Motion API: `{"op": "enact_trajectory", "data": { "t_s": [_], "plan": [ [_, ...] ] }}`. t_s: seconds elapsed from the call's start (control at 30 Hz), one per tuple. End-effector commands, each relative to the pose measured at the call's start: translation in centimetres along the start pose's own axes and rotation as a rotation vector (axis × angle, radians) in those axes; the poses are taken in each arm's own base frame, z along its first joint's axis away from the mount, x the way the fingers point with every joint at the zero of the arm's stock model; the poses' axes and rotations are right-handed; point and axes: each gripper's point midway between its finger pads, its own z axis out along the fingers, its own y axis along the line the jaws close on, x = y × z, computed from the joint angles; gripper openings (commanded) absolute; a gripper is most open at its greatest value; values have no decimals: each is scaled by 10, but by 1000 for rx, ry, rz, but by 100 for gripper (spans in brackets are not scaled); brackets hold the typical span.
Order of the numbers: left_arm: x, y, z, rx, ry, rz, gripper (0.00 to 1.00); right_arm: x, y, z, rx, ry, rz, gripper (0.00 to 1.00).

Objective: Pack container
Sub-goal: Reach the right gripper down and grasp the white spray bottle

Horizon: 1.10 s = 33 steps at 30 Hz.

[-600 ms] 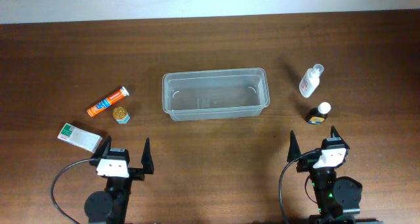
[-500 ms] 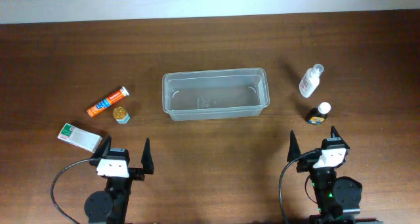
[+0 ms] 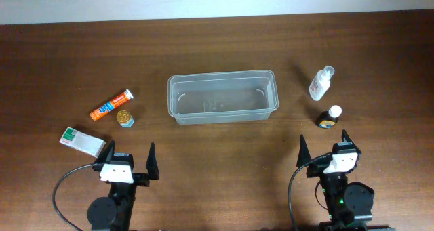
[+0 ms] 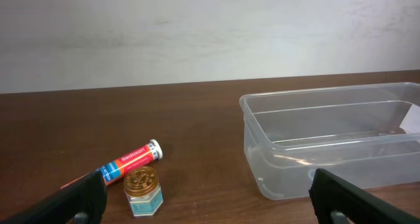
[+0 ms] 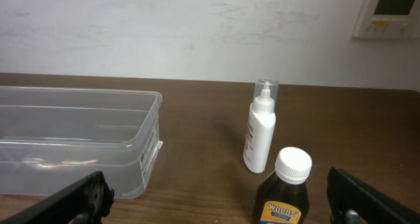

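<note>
I need to move my right gripper past the dark bottle and close it on the upper body (image 3: pixel 321 80) (image 5: pixel 262 121) of the white spray bottle, just under its clear cap.
The container (image 3: pixel 221 75), a clear rectangular tub with nothing inside, sits mid-table; its rim also shows in the left wrist view (image 4: pixel 315 93) and the right wrist view (image 5: pixel 79 91). Left of it lie an orange tube (image 3: pixel 111 105) (image 4: pixel 130 162) and a small gold-lidded jar (image 3: pixel 124 117) (image 4: pixel 142 190). To its right stand a white spray bottle (image 3: pixel 321 82) (image 5: pixel 260 135) and a dark white-capped bottle (image 3: pixel 329 116) (image 5: pixel 285 194). My left gripper (image 3: pixel 131 156) (image 4: pixel 207 198) is open near the front edge, empty. My right gripper (image 3: pixel 324 150) (image 5: pixel 216 194) is open just short of the dark bottle.
A white and green flat box (image 3: pixel 83 141) lies at the front left, beside the left arm. A pale wall runs behind the table's far edge. Bare brown wood lies between both grippers and the tub.
</note>
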Motion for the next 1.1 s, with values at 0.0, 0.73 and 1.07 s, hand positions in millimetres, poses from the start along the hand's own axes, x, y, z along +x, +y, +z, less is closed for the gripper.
{"op": "enact_trajectory", "data": {
  "t_s": [0.0, 0.73, 1.07],
  "plan": [
    [2, -1, 0, 8, -1, 19, 99, 1, -4, 0, 21, 0, 5, 98],
    [2, -1, 0, 8, -1, 19, 99, -24, -11, -2, 59, -94, 6, 98],
    [2, -1, 0, 8, -1, 19, 99, -115, -19, -6, 90, -82, 8, 98]
  ]
}}
